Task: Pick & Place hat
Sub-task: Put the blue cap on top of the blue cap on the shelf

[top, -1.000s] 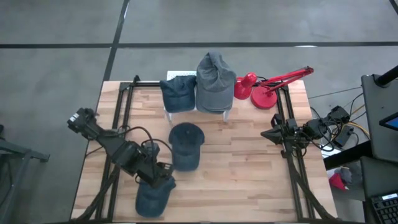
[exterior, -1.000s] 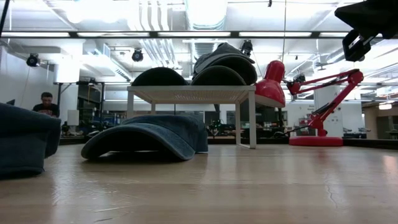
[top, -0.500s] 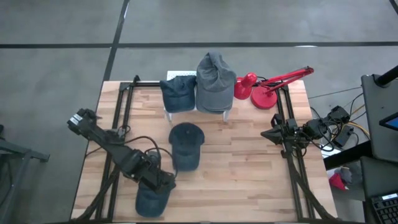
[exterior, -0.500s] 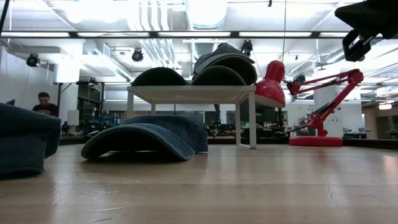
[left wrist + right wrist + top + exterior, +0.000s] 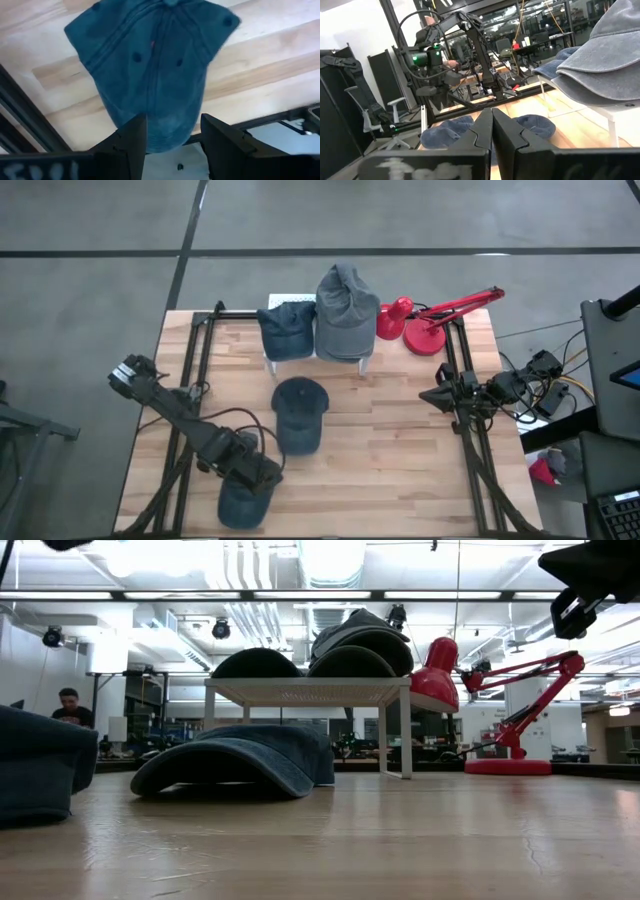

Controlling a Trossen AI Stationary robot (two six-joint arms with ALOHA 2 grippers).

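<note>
Next, I close my left gripper on the hat top's front seam [image 5: 250,487] [image 5: 154,82], just above the bill of the dark blue hat that is nearest the table's front edge.
A dark blue hat [image 5: 243,504] lies crown up on the wooden table near its front left corner; it also shows at the left edge of the low view [image 5: 40,770]. My left gripper [image 5: 255,478] hangs just above it, pointing steeply down and open. In the left wrist view the hat [image 5: 155,65] fills the middle, and its near rim shows between the two fingers [image 5: 172,142]; no touch shows. A second dark blue hat [image 5: 300,415] rests at mid-table. My right gripper [image 5: 492,130] waits shut at the table's right side [image 5: 445,395].
A white stand [image 5: 272,302] at the far edge carries a blue hat [image 5: 287,330] and a stack of grey hats [image 5: 345,310]. A red desk lamp [image 5: 425,325] stands to its right. Black frame rails [image 5: 195,360] run along both sides. Bare wood lies at the near right.
My left gripper has come down toward the hat at the front left and tipped further downward, its fingers staying open. The hats have not moved.
</note>
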